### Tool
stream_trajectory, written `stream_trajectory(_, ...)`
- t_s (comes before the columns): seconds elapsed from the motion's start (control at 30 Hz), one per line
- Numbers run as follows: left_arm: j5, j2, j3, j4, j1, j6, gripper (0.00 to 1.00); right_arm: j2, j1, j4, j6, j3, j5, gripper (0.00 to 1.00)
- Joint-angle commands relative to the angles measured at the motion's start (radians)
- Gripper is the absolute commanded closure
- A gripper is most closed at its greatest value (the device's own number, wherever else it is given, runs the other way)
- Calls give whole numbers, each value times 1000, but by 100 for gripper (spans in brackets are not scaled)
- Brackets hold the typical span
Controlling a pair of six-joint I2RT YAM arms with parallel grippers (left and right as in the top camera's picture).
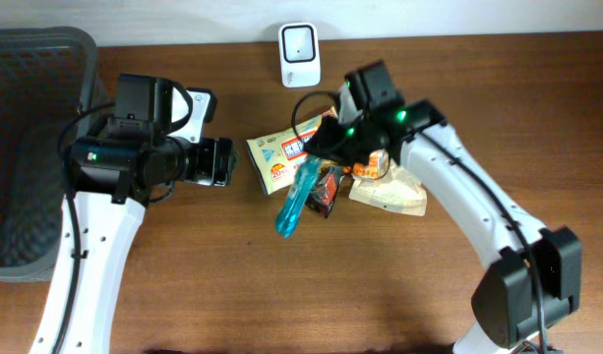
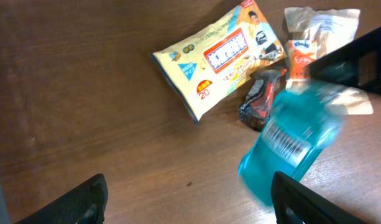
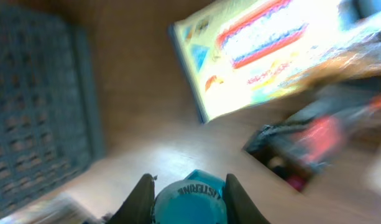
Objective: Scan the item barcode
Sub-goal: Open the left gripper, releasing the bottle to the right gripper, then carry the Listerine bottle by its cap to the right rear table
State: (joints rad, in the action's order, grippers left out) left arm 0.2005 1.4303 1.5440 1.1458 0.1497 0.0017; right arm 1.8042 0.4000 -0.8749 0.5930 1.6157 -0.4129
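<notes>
The blue mouthwash bottle, now hanging tilted above the table, will go down from my right gripper onto the bare wood (image 1: pixel 449 113), in a spot that is just behind the beige bag.
A blue mouthwash bottle (image 1: pixel 294 202) hangs tilted above the table, its cap pinched by my right gripper (image 1: pixel 319 155). The right wrist view looks down on the lettered cap (image 3: pixel 191 199) between the two fingers, the right gripper (image 3: pixel 187 182) shut on it. From the left wrist camera the bottle (image 2: pixel 289 140) shows a white barcode label (image 2: pixel 283 142) on its side. My left gripper (image 1: pixel 228 160) is open and empty, left of the bottle; its fingers (image 2: pixel 84 202) frame bare wood. A white scanner (image 1: pixel 299 54) stands at the back edge.
A yellow wipes pack (image 1: pixel 276 152), a dark red-black wrapper (image 1: pixel 328 189), an orange packet (image 1: pixel 370 167) and a beige bag (image 1: pixel 391 189) lie under and beside the right arm. A dark mesh basket (image 1: pixel 35 147) fills the left side.
</notes>
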Motion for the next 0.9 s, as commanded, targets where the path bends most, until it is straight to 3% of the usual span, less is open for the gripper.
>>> stream_trajectory(0.0,-17,-8,10,0,-9,-10,18,-27,3,-134,-126,224,335,85)
stream_trajectory(0.2,-18,-8,10,18,-9,-10,18,-27,-56,-257,-125,319,753,85)
stream_trajectory(0.33,-14,-8,10,21,-9,-10,18,-24,-140,-277,-83,318,926,85)
stream_trajectory(0.57,-14,-8,10,21,-9,-10,18,20,-394,-250,-53,309,917,86)
stream_trajectory(0.87,2,-8,10,21,-9,-10,18,201,-555,-136,-23,307,872,89)
